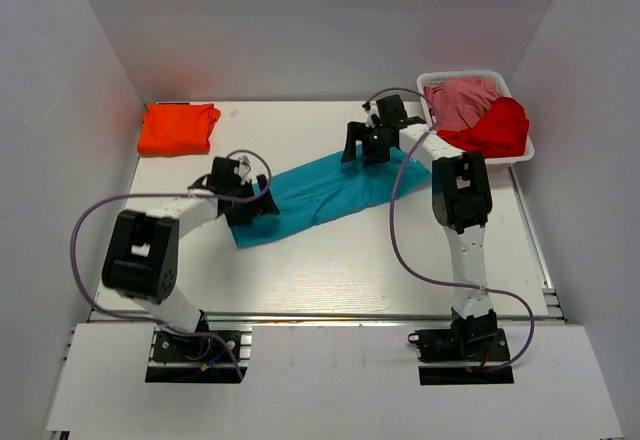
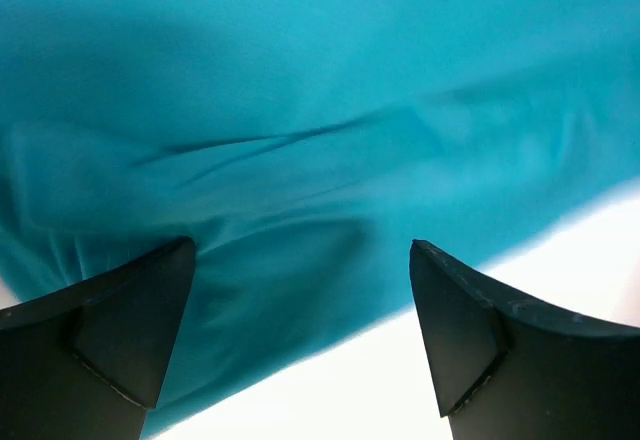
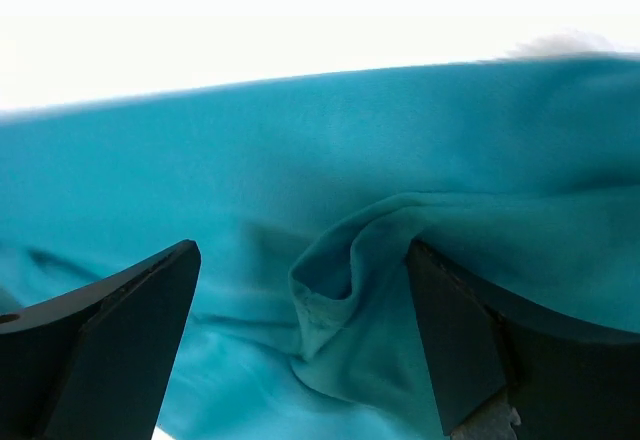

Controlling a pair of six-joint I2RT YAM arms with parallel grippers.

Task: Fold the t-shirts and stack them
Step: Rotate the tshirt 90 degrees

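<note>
My left gripper needs to next close on the teal t-shirt's fold (image 1: 269, 216) (image 2: 288, 250), just inside the end of the teal t-shirt that is nearer the orange t-shirt.
The teal t-shirt (image 1: 320, 192) lies stretched as a long diagonal band across the middle of the table. My left gripper (image 1: 250, 203) hovers open over its lower left end; in the left wrist view the teal cloth (image 2: 300, 130) and its edge sit between the spread fingers (image 2: 130, 330). My right gripper (image 1: 372, 152) is open over the upper right end, where a raised fold of the cloth (image 3: 350, 290) lies between the fingers (image 3: 470, 340). A folded orange t-shirt (image 1: 178, 127) lies at the far left. Red (image 1: 495, 128) and pink (image 1: 462, 100) shirts fill a basket.
A white basket (image 1: 527, 152) stands at the far right corner. White walls enclose the table on three sides. Purple cables loop from both arms over the table surface.
</note>
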